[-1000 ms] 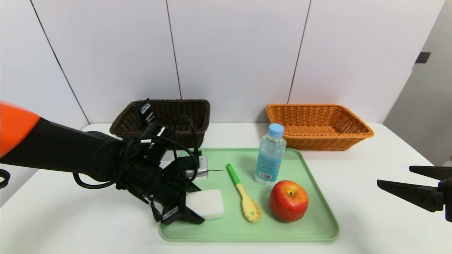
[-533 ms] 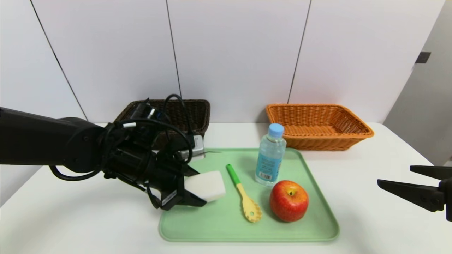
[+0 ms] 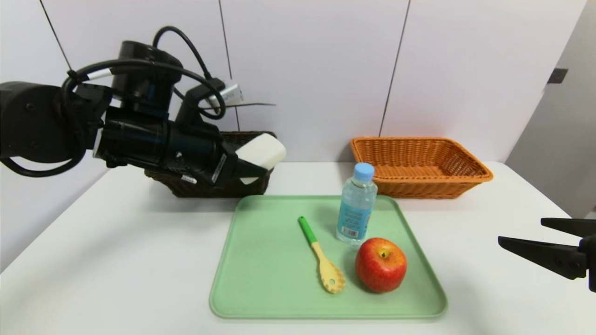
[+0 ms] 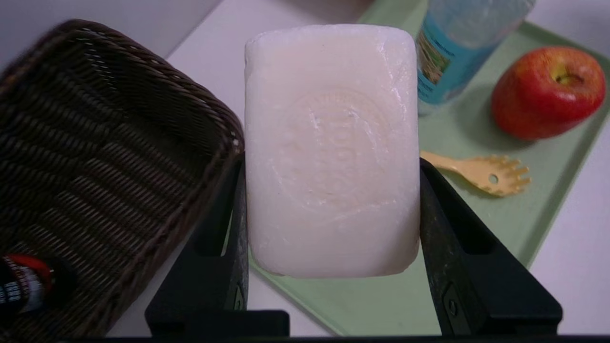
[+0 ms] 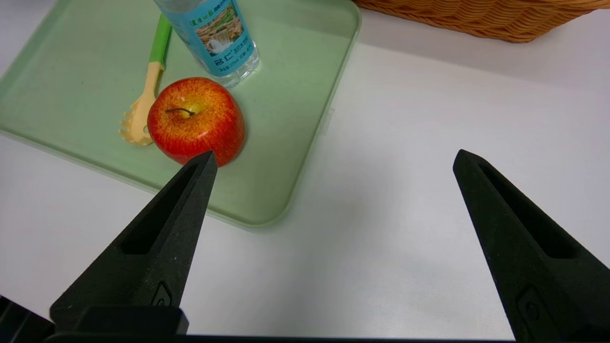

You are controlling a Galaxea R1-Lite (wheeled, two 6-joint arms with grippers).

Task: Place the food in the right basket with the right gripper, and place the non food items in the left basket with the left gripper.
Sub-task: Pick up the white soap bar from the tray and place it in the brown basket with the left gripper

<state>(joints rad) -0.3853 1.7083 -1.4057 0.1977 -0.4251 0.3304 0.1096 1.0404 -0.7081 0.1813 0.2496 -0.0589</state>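
I should let go of the white soap bar with my left gripper between the black tube and the basket's end [image 3: 241, 168] [image 4: 111, 174] facing the orange basket.
My left gripper [image 3: 255, 162] is shut on the white soap bar [image 3: 261, 150], held in the air at the near right corner of the dark brown left basket [image 3: 246, 187]. From the left wrist, the soap [image 4: 332, 143] sits between both fingers, beside the basket [image 4: 95, 143], where a black tube [image 4: 24, 286] lies. The apple [image 3: 381, 264], water bottle [image 3: 356, 204] and yellow spoon [image 3: 321, 256] rest on the green tray [image 3: 260, 288]. My right gripper [image 3: 519, 231] hovers open at the table's right edge, empty, with the apple [image 5: 195, 119] beyond one fingertip.
The orange right basket [image 3: 419, 165] stands behind the tray's far right corner, with nothing seen in it. A white wall runs close behind both baskets. Bare white table lies left of the tray and between the tray and my right gripper.
My left gripper has lifted the soap bar off the tray and carried it up and back to the dark basket's corner. The right arm has not moved.
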